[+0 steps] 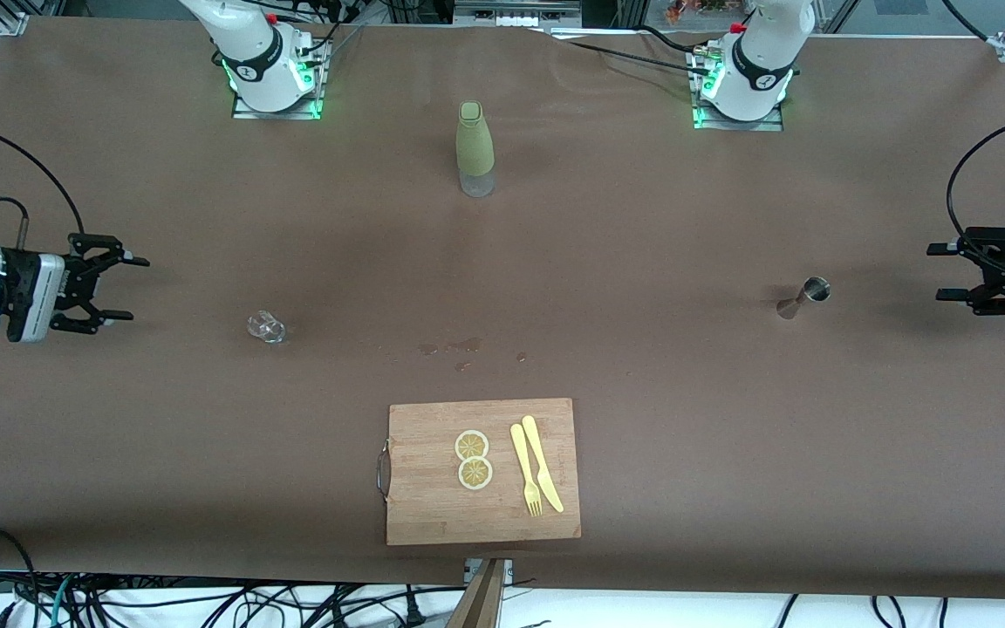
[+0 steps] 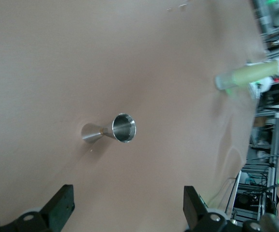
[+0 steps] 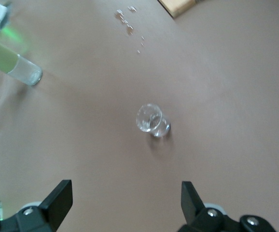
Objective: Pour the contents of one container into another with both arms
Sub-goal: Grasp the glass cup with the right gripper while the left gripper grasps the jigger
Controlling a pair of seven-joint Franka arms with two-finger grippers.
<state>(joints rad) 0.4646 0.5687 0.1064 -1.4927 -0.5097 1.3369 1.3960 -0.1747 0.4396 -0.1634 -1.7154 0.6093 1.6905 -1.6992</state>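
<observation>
The small clear glass (image 1: 266,326) (image 3: 155,123) will be gripped by my right gripper around its sides, just under its rim.
The small clear glass (image 1: 266,327) stands on the brown table toward the right arm's end. My right gripper (image 1: 129,289) hovers open beside it, farther out toward that end, with nothing between its fingers. In the right wrist view the glass (image 3: 151,121) lies ahead of the open right gripper (image 3: 125,191), well apart from it. The steel hourglass jigger (image 1: 803,296) stands toward the left arm's end. My left gripper (image 1: 939,272) is open and empty, out past the jigger. In the left wrist view the jigger (image 2: 115,130) sits ahead of the open left gripper (image 2: 128,198).
A tall olive-green bottle (image 1: 475,148) stands mid-table, near the robots' bases. A wooden cutting board (image 1: 433,515) with two lemon slices (image 1: 473,459), a yellow fork and a knife lies near the front edge. A few liquid drops (image 1: 459,349) sit between the board and the bottle.
</observation>
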